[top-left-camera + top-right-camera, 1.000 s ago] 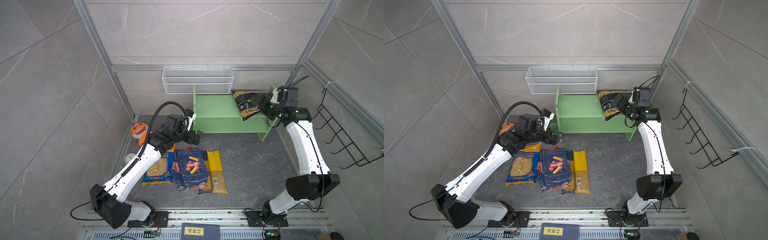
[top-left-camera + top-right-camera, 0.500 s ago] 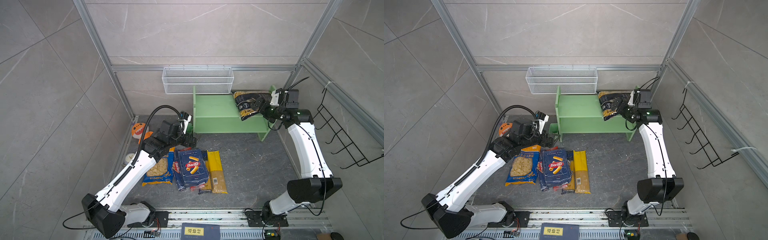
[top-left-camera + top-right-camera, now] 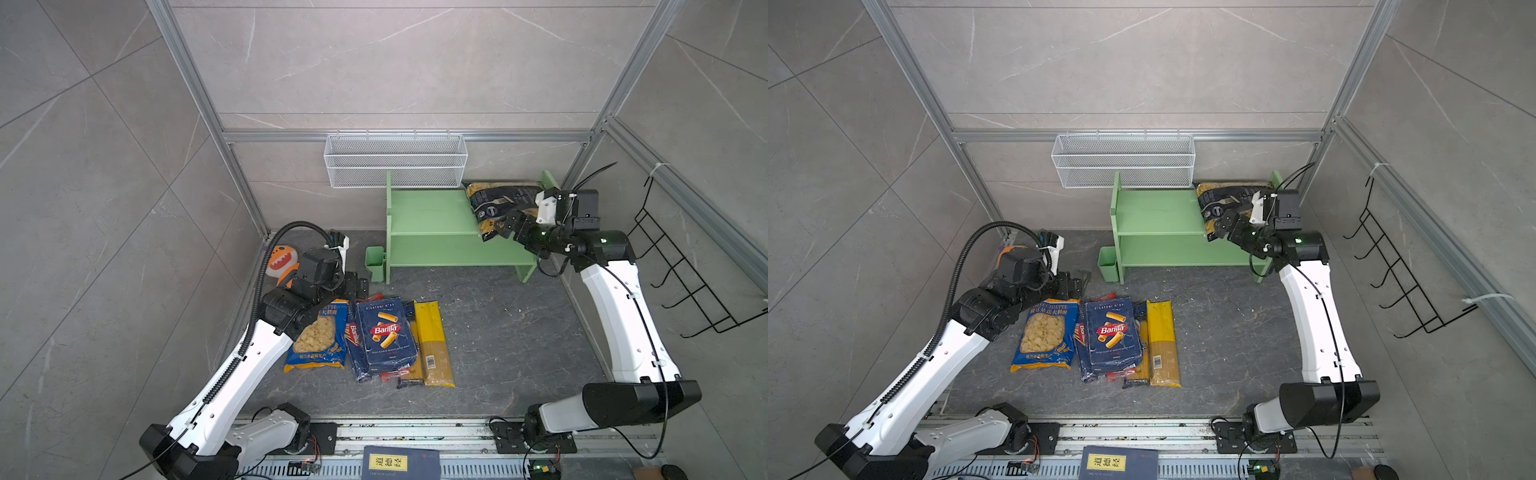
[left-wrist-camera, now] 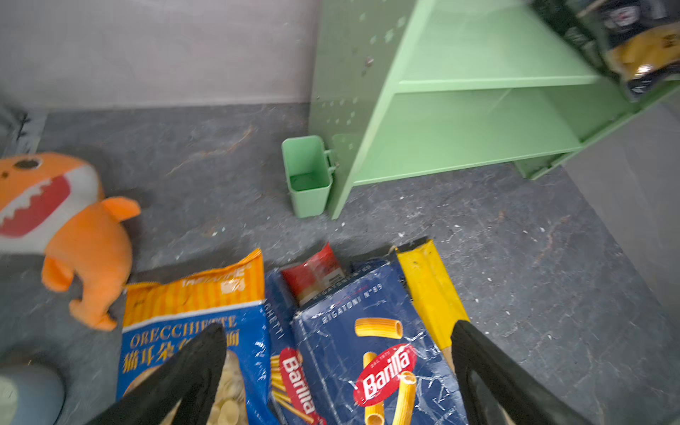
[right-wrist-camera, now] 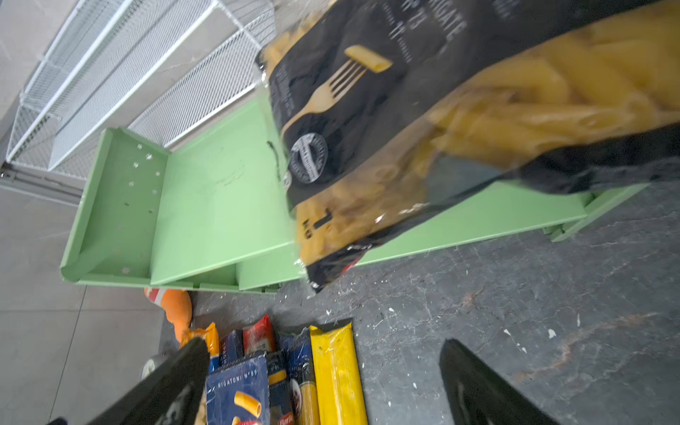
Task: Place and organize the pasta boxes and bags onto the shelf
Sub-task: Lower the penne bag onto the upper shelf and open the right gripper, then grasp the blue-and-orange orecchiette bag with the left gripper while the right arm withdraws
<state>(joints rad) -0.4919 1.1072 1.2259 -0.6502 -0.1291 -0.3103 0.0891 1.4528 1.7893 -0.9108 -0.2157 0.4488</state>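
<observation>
I will close my left gripper on the middle of the orecchiette bag's long side (image 3: 294,340) (image 4: 121,389), the one that faces away from the Barilla spaghetti pack.
The mint-green shelf (image 3: 428,208) (image 3: 1154,212) stands at the back. A black-and-clear penne bag (image 3: 498,199) (image 5: 368,128) lies on the right end of its top tier and overhangs the front edge. My right gripper (image 3: 500,226) (image 5: 323,344) hovers open and empty just in front of that bag. On the floor lie the orecchiette bag (image 3: 320,338) (image 4: 191,323), a long Barilla spaghetti pack (image 3: 353,336), the rigatoni box (image 3: 384,332) (image 4: 368,349) and a yellow spaghetti pack (image 3: 432,340). A red pack (image 4: 312,272) peeks out beneath them. My left gripper (image 3: 357,284) (image 4: 338,329) is open above their far ends.
An orange plush toy (image 3: 282,262) lies at the left wall behind my left arm. A small green cup (image 3: 375,262) hangs on the shelf's left side. A white wire basket (image 3: 395,162) is mounted behind the shelf, a black hook rack (image 3: 681,270) on the right wall. A dark blue book (image 3: 399,463) lies at the front.
My left gripper has drawn back from beside the green cup toward the left and front, over the packs. The right gripper has shifted slightly forward off the penne bag.
</observation>
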